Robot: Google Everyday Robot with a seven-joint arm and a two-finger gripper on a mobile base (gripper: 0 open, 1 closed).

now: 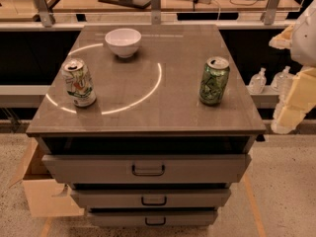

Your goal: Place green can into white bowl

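Note:
The green can's upper half (215, 73), just below its silver top, is the next place my gripper will go to and close.
The green can (214, 81) stands upright on the right side of the grey cabinet top (148, 98). It is dark green with pale swirls and a silver top. The white bowl (123, 42) sits upright and empty at the back left of the top. My arm hangs at the right edge of the view, off the side of the cabinet. My gripper (285, 118) is at its lower end, to the right of the green can and well apart from it, holding nothing that shows.
A mostly white can with green and red print (79, 83) stands upright at the left of the top. The cabinet has three closed drawers (148, 169) in front. A cardboard box (42, 191) is on the floor at left. Plastic bottles (269, 80) stand on a ledge at right.

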